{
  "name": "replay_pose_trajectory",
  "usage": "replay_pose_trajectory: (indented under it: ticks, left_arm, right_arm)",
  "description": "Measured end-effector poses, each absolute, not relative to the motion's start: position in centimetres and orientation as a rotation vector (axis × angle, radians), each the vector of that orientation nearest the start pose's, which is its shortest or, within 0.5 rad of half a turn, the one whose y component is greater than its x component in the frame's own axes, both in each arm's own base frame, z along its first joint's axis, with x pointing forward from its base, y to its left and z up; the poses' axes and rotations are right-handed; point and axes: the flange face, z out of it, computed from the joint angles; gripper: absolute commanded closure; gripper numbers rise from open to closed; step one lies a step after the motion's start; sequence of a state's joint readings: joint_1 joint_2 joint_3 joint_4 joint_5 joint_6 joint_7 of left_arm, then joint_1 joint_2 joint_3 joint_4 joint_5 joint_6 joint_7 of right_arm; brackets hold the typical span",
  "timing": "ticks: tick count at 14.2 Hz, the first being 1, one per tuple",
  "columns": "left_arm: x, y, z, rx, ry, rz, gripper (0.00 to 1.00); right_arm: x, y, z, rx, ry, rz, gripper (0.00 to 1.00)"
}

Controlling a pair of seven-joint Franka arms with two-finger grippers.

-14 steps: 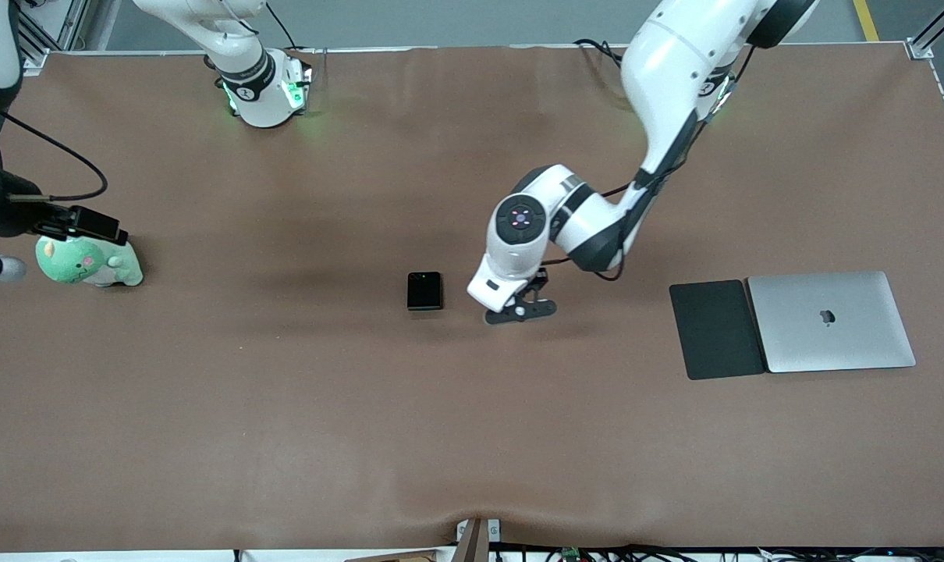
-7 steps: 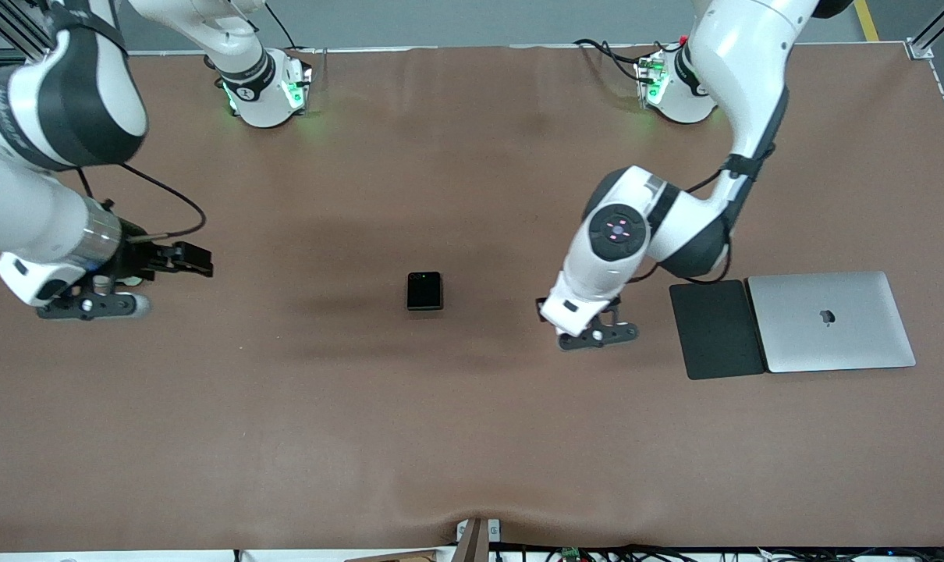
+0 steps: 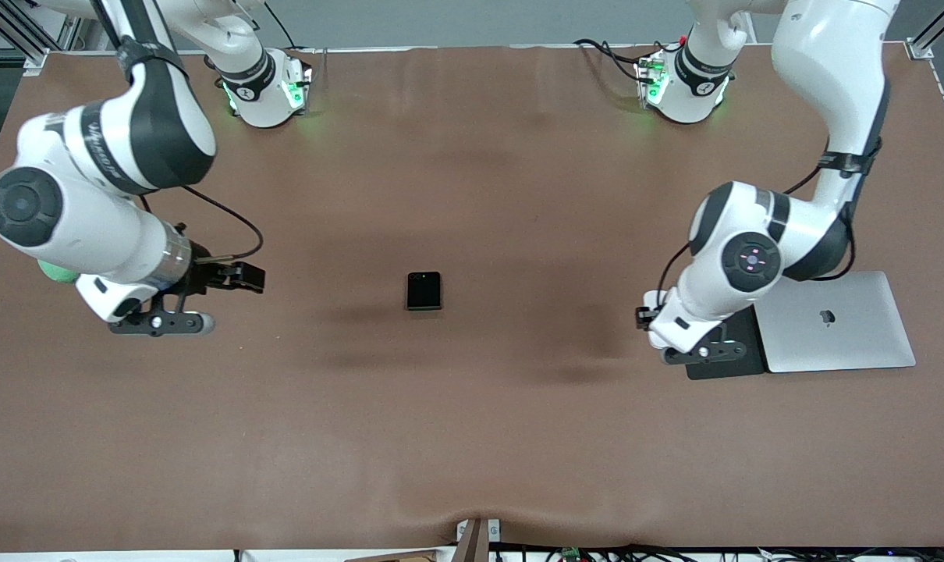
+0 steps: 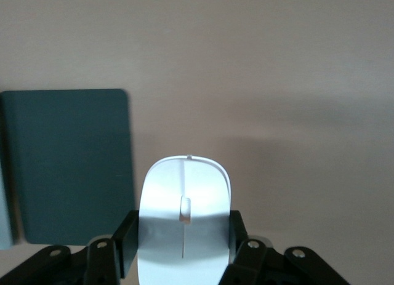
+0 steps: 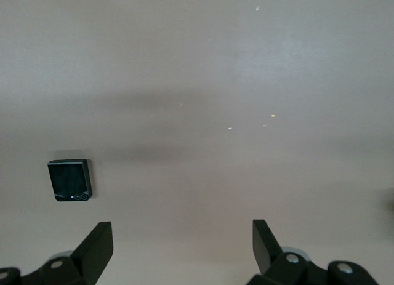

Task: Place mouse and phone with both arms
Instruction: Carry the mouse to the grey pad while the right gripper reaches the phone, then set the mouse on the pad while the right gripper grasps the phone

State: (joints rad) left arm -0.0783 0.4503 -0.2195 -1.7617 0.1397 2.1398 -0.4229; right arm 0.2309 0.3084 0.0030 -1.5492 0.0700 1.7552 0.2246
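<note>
The white mouse, now hanging over the bare table beside the pad, will go down on the middle of the black mouse pad (image 3: 716, 333) (image 4: 72, 164), where I should set it with my left gripper.
The white oval mouse (image 4: 184, 186) hangs between the black fingers (image 4: 126, 239) of my left gripper (image 4: 183, 239), which is shut on it. That gripper (image 3: 702, 353) is over the bare table beside the black mouse pad (image 3: 725, 371) on its phone side. The pad also shows in the left wrist view (image 4: 68, 165). The small black phone (image 3: 424, 290) lies flat mid-table with its camera lenses at one edge, and is also in the right wrist view (image 5: 70, 180). My right gripper (image 3: 160, 322) hovers open and empty over bare table toward the right arm's end, its jaws (image 5: 181, 236) wide apart.
A closed silver laptop (image 3: 831, 320) lies beside the mouse pad toward the left arm's end. A green plush toy (image 3: 55, 271) peeks out from under the right arm. Brown cloth covers the table.
The left arm carried the mouse from beside the phone to just short of the mouse pad's edge. The right arm swung from the plush toy toward the middle, now hiding most of the toy.
</note>
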Motion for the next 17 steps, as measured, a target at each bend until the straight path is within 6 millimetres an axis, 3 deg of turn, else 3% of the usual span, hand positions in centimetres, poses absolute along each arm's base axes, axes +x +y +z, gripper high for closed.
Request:
replay_pose_trajectory:
  ticks: [5, 8, 10, 13, 17]
  left_arm:
    - [62.9, -7.7, 27.6, -3.115, -0.190, 0.063, 0.64]
    - [62.8, -3.9, 24.9, -3.122, -0.238, 0.083, 0.63]
    - [62.8, -2.7, 23.0, -3.132, -0.262, 0.081, 0.63]
    - [62.9, -2.8, 20.5, -3.147, -0.267, 0.075, 0.63]
    - [62.8, -2.8, 19.0, -3.155, -0.270, 0.076, 0.60]
  right_arm:
    - [61.5, 23.7, 41.8, -3.106, -0.066, 0.204, 0.00]
    - [60.2, 28.3, 39.4, -3.123, -0.024, 0.227, 0.00]
    - [59.4, 30.8, 37.6, -3.134, 0.019, 0.239, 0.00]
    - [58.6, 33.7, 34.7, -3.144, 0.047, 0.246, 0.00]
    - [58.1, 36.3, 30.8, -3.142, 0.113, 0.227, 0.00]
